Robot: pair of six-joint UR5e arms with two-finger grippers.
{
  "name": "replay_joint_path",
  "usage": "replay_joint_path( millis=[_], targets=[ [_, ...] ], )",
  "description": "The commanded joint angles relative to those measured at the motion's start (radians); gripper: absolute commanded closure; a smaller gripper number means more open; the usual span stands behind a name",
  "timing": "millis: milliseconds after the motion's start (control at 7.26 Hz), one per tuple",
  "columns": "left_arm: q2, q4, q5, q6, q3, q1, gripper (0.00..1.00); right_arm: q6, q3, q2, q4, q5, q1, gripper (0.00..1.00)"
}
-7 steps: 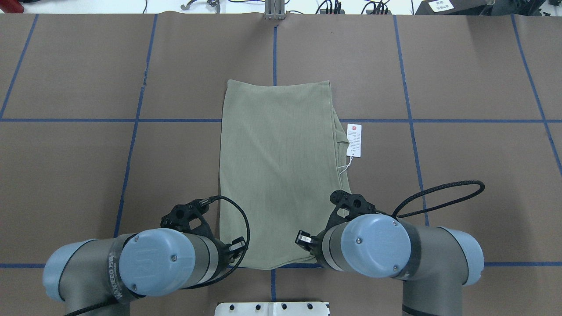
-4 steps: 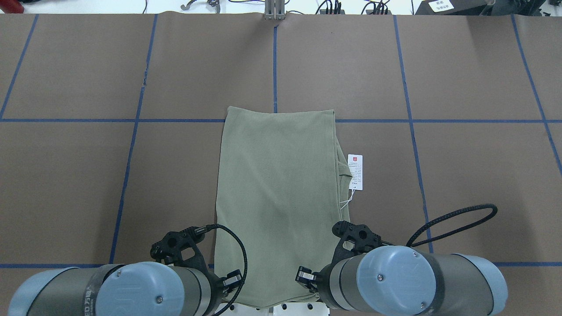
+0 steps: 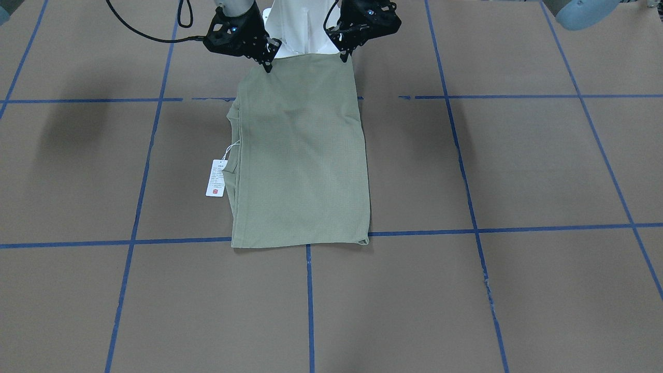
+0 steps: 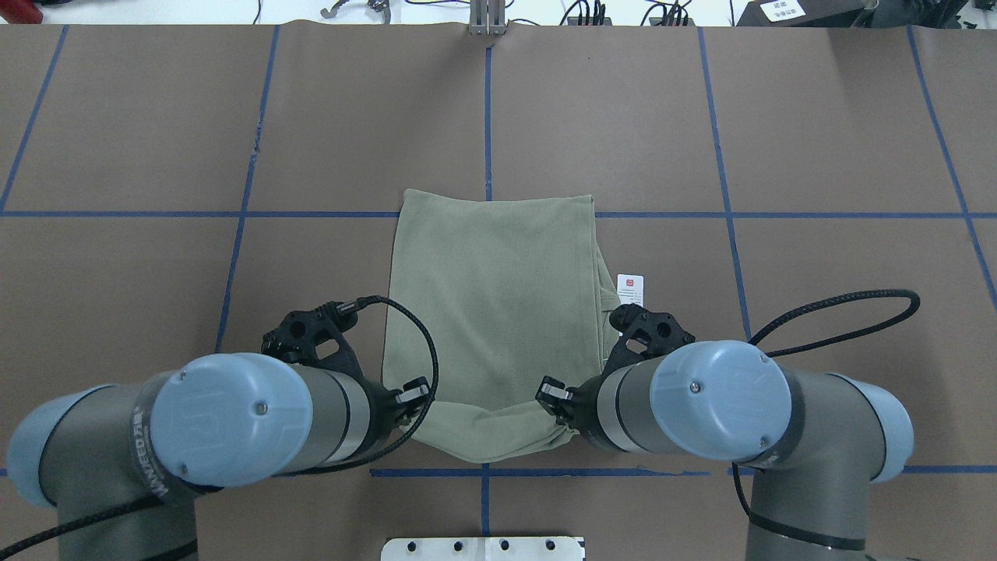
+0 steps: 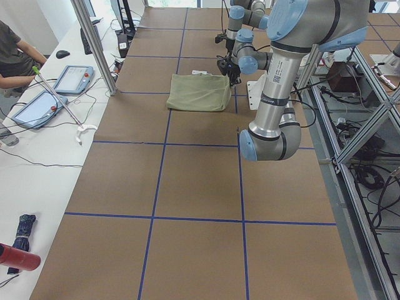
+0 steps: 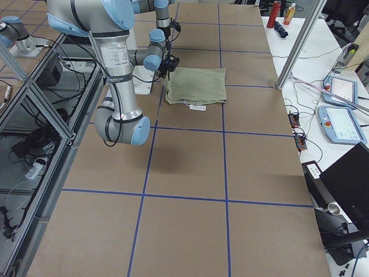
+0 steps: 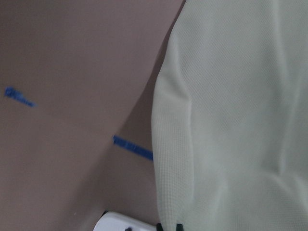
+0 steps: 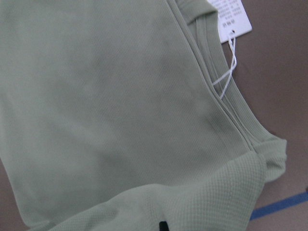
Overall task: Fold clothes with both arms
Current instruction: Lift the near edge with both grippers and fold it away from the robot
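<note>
The robot's left gripper should release the shirt's raised corner on the shirt's far corner [image 3: 360, 237] next to the blue tape line.
The pale sage-green shirt [image 4: 491, 312] lies folded into a long strip in the middle of the table, and also shows in the front view [image 3: 300, 155]. Its near edge is raised off the table. My left gripper [image 4: 413, 401] is shut on the near left corner, as the front view [image 3: 344, 54] shows. My right gripper [image 4: 554, 397] is shut on the near right corner, also seen from the front [image 3: 268, 66]. The white hang tag [image 4: 630, 287] lies beside the shirt's long right side [image 8: 226, 110]. The right half of the left wrist view is filled with hanging fabric [image 7: 231, 120].
The white pedestal base [image 4: 483, 548] sits at the table's near edge between the arms. Blue tape lines [image 4: 487, 117] cross the brown table cover. A side bench with tablets [image 5: 72, 78] and a seated person [image 5: 15, 53] runs along the far edge.
Both arms first dragged the shirt toward the base, then rose and moved forward with its near edge. The near edge is now lifted and bunched; the far edge stays put.
</note>
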Motion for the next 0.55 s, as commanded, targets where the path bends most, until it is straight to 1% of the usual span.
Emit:
replay_joint_path(
  millis=[0, 275, 413],
  targets=[
    [-0.006, -0.125, -0.002, 0.051, 0.104, -0.106, 1.0, -0.101, -0.106, 0.089, -0.001, -0.002, 0.115, 1.0],
    [-0.025, -0.216, -0.003, 0.06, 0.197, -0.172, 1.0, -0.138, -0.183, 0.12, 0.001, 0.008, 0.189, 1.0],
    [-0.035, -0.262, -0.003, 0.089, 0.236, -0.198, 1.0, -0.135, -0.261, 0.148, 0.054, 0.009, 0.218, 1.0]
  ],
)
